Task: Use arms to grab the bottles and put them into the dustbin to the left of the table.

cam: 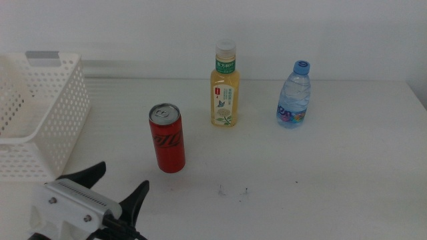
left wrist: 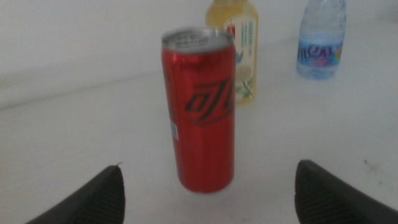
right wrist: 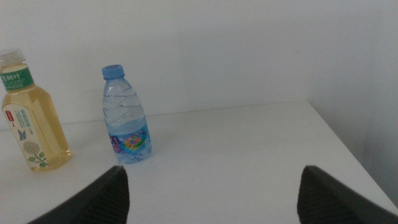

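Observation:
Next, I close my left gripper around the middle of the red can [cam: 169, 142] [left wrist: 204, 112], at the same height as the can's dark lettering.
A slim red can [cam: 167, 138] with a silver top stands upright on the white table [cam: 320, 180]. Behind it stand a yellow tea bottle [cam: 225, 85] and a small clear water bottle [cam: 294, 95] with a blue cap. My left gripper [cam: 119, 184] is open at the bottom left, a little short of the can. In the left wrist view the can [left wrist: 200, 109] stands between and beyond the wide-open jaws. My right gripper [right wrist: 211, 193] is open; its view shows the water bottle [right wrist: 126, 116] and tea bottle [right wrist: 30, 114] farther off. The right arm is out of the middle view.
The white perforated basket [cam: 37, 117] with a grey handle strip stands at the table's left, close to my left gripper. A few dark specks [cam: 232, 192] lie on the table in front of the can. A pale wall rises behind the table.

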Action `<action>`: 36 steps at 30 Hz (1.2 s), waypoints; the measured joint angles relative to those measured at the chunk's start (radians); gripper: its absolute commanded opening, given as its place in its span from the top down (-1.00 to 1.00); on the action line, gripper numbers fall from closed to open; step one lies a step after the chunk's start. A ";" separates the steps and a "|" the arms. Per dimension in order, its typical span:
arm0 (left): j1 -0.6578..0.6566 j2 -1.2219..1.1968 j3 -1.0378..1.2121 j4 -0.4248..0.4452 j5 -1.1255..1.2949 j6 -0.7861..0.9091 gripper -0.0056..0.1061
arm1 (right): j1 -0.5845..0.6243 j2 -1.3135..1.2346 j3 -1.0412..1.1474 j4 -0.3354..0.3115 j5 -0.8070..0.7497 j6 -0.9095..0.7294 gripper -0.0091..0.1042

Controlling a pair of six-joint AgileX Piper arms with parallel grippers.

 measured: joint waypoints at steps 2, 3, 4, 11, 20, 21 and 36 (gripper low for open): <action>0.000 0.026 0.000 0.005 0.000 -0.007 -0.78 | 0.000 0.000 0.000 0.000 0.000 0.000 -0.69; 0.000 0.030 0.000 0.005 0.000 -0.007 -0.78 | 0.000 0.000 0.000 0.000 0.000 0.000 -0.69; 0.000 0.032 0.000 0.007 0.000 -0.008 -0.78 | 0.000 0.000 0.000 0.000 0.000 0.000 -0.69; 0.000 0.034 0.000 0.013 -0.009 -0.017 -0.78 | 0.000 0.000 0.000 0.000 0.000 0.000 -0.69; 0.000 0.039 -0.027 0.019 0.003 -0.034 -0.78 | 0.000 0.000 0.000 0.000 0.000 0.000 -0.69; 0.000 0.038 -0.037 0.019 0.009 -0.034 -0.78 | 0.000 0.000 0.000 0.000 0.000 0.000 -0.69; 0.029 0.309 -0.186 0.082 -0.004 -0.067 -0.78 | 0.000 0.000 0.000 0.000 0.000 0.000 -0.69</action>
